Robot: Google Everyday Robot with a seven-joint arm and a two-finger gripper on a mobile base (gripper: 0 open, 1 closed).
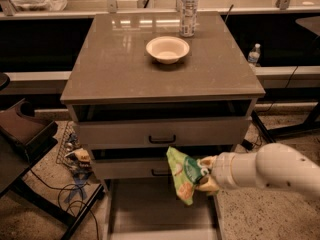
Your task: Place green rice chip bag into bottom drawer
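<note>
Next, I release the green rice chip bag on the middle of the bottom drawer's grey bottom [166, 211].
The green rice chip bag [181, 178] is a crinkly light-green bag with a dark green patch. It hangs in the air in front of the middle drawer and above the open bottom drawer [157, 215], near its right side. My gripper [204, 177] comes in from the right on a white arm and is shut on the bag's right edge. The bottom drawer is pulled out and shows a plain flat grey floor.
The grey cabinet [125, 64] carries a white bowl [167, 48] and a water bottle [188, 10] on its top. Two upper drawers have black handles [162, 139]. Cables and clutter [75, 159] lie on the floor at the left. A small bottle [254, 54] stands at the back right.
</note>
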